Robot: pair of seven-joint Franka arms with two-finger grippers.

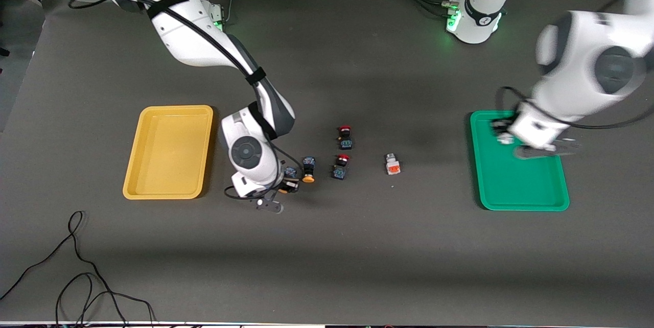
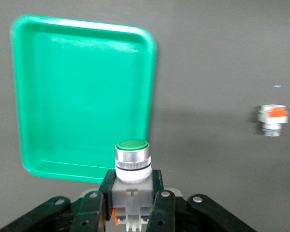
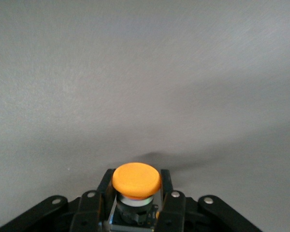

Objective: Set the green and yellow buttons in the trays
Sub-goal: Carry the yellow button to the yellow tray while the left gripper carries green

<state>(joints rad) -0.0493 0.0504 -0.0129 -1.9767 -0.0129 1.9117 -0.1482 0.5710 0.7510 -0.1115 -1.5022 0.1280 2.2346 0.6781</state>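
I need to use my right gripper to set the yellow-capped button down inside the yellow tray (image 1: 179,163), toward the side of the tray that faces the red-capped switches.
My left gripper (image 1: 503,133) is shut on the white-and-silver green-capped button (image 2: 132,162) and holds it over the edge of the green tray (image 1: 521,185), which shows empty in the left wrist view (image 2: 82,96). My right gripper (image 1: 286,182) is shut on a dark-bodied button with a yellow-orange cap (image 3: 136,180), low over the table between the yellow tray (image 1: 168,154) and the other yellow-capped button (image 1: 308,169). The white-and-silver button with the orange-red mark (image 1: 392,164) lies mid-table and also shows in the left wrist view (image 2: 273,118). The yellow tray is empty.
Two dark-bodied switches with red caps (image 1: 345,137) (image 1: 340,167) stand between the loose yellow-capped button and the orange-red-marked one. A black cable (image 1: 76,266) lies near the table's front edge at the right arm's end.
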